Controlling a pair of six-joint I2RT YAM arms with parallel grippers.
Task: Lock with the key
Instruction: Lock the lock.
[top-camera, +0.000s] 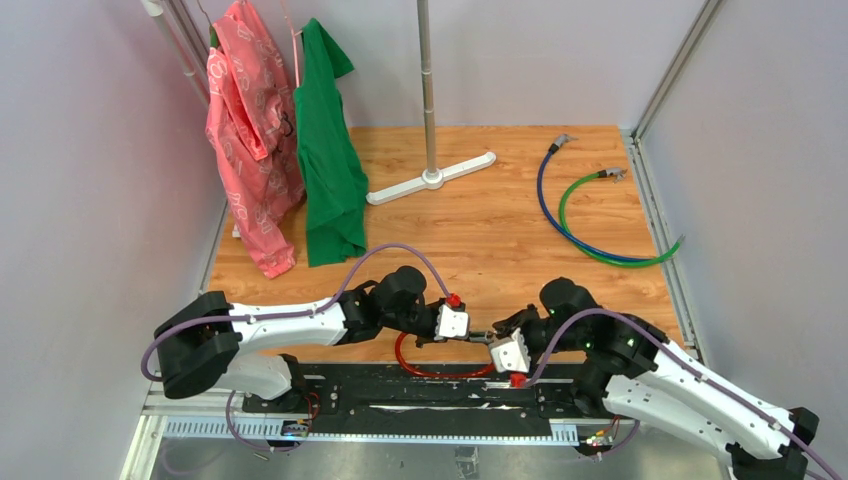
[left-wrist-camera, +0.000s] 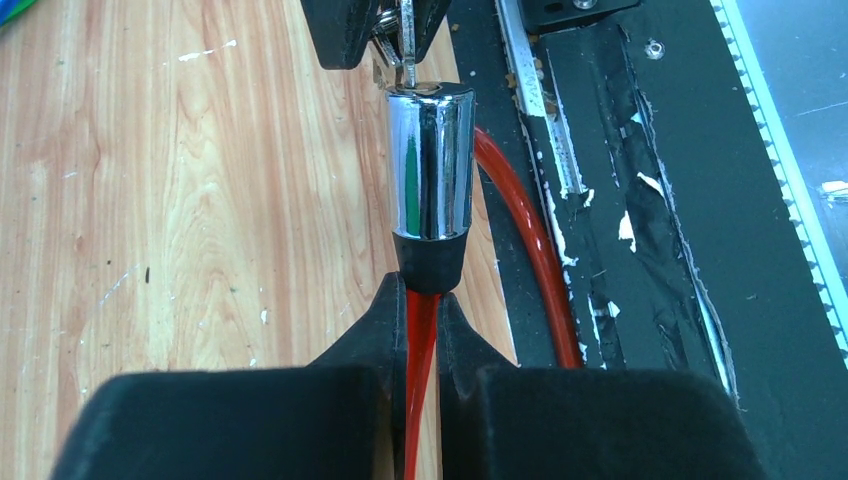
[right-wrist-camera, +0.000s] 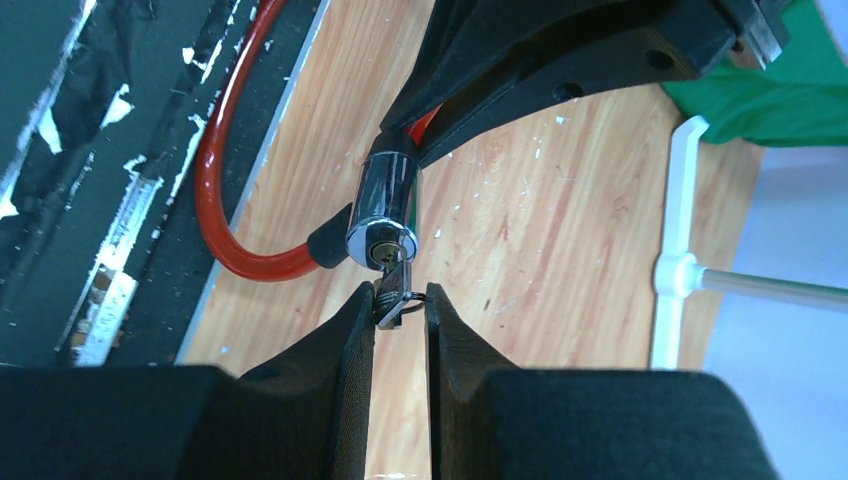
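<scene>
My right gripper's wrist tilts far toward the black base plate, so I need to open, roll it toward the white stand and retake the key's head (right-wrist-camera: 396, 293) to turn.
The chrome lock cylinder (left-wrist-camera: 431, 160) on the end of a red cable (left-wrist-camera: 533, 240) hangs above the wooden floor between my two grippers. My left gripper (left-wrist-camera: 421, 292) is shut on the red cable just behind the cylinder's black collar. The key (right-wrist-camera: 393, 291), small and silvery with a thin ring, sits with its blade in the keyhole of the lock cylinder (right-wrist-camera: 384, 205). My right gripper (right-wrist-camera: 399, 301) is shut on the key's head, its fingertips almost against the lock face. In the top view the two grippers meet nose to nose at the lock cylinder (top-camera: 486, 337).
The red cable (top-camera: 430, 372) loops over the black base plate (top-camera: 400, 398) at the near edge. A blue cable (top-camera: 541, 195) and a green cable (top-camera: 563, 212) lie at the back right. A white stand base (top-camera: 432, 178), a pink garment (top-camera: 250, 150) and a green garment (top-camera: 328, 160) are behind.
</scene>
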